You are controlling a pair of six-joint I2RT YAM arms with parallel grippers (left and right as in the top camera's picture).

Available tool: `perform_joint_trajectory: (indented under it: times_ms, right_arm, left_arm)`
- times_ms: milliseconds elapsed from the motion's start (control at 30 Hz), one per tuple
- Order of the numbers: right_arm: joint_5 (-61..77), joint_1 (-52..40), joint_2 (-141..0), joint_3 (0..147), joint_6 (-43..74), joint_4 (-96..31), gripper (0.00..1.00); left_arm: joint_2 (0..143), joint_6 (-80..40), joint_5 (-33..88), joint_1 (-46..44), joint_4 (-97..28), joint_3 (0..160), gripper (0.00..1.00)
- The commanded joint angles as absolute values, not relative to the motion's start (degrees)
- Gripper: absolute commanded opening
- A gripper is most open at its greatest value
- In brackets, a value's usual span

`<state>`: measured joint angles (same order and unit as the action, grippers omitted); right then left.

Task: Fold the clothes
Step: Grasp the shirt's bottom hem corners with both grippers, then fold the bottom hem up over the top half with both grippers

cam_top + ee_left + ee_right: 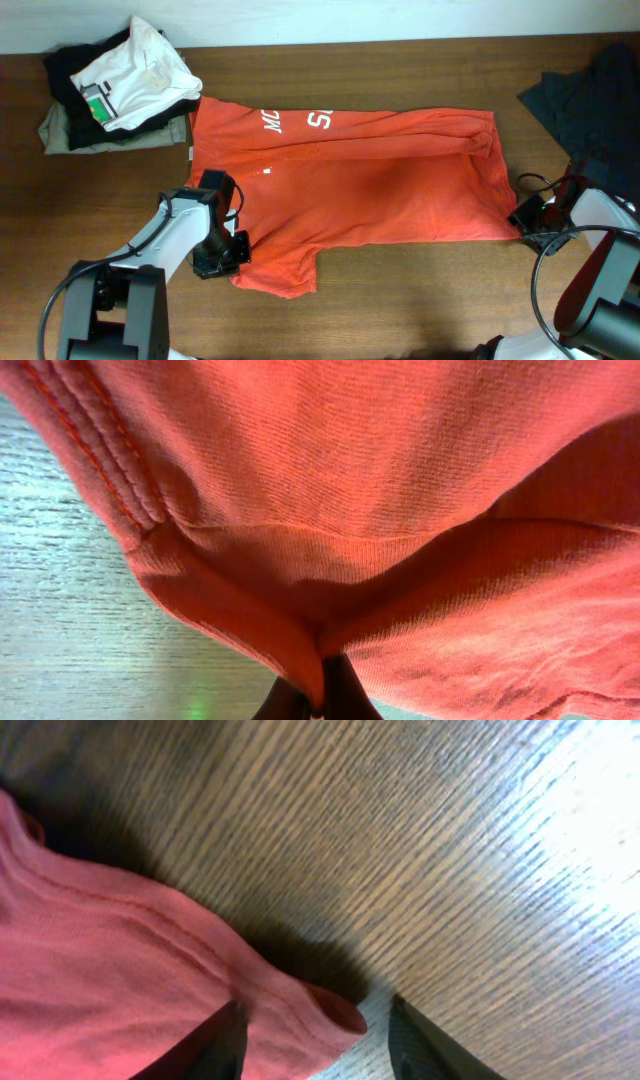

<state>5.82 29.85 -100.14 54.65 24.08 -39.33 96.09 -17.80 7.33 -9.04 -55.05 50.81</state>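
I need to release the T-shirt's pinched fold, now at the shirt's near edge, with my left gripper on the red fabric [227, 154] just short of the T-shirt's far corner by the clothes pile.
The red-orange T-shirt [350, 190] lies spread on the wooden table, partly folded, with bits of white lettering along its far edge. My left gripper [218, 252] is at the shirt's near left edge, shut on a pinch of the red fabric [300, 560]; the fingers [318, 700] show closed on a fold. My right gripper [532, 225] is at the shirt's near right corner. In the right wrist view its fingers [315, 1035] are open and straddle the hemmed corner of the shirt [290, 1010], which lies on the table.
A pile of clothes with a white shirt [135, 75] on dark garments sits at the far left. A dark grey garment [590, 95] lies at the far right. Bare wood [420, 300] runs along the near edge.
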Motion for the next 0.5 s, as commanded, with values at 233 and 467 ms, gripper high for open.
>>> perform_joint_trajectory:
  times_ms: [233, 467]
  right_arm:
    - [7.33, 29.65, -96.86, 57.45, 24.49, -48.84, 0.04]
    - [14.83, 29.63, -85.06, 57.45, 24.47, -41.95, 0.04]
  left_arm:
    - [85.36, -18.37, 7.75, -8.8, -62.92, 56.1, 0.01]
    - [74.3, -18.41, 1.45, -8.73, -49.04, 56.1, 0.01]
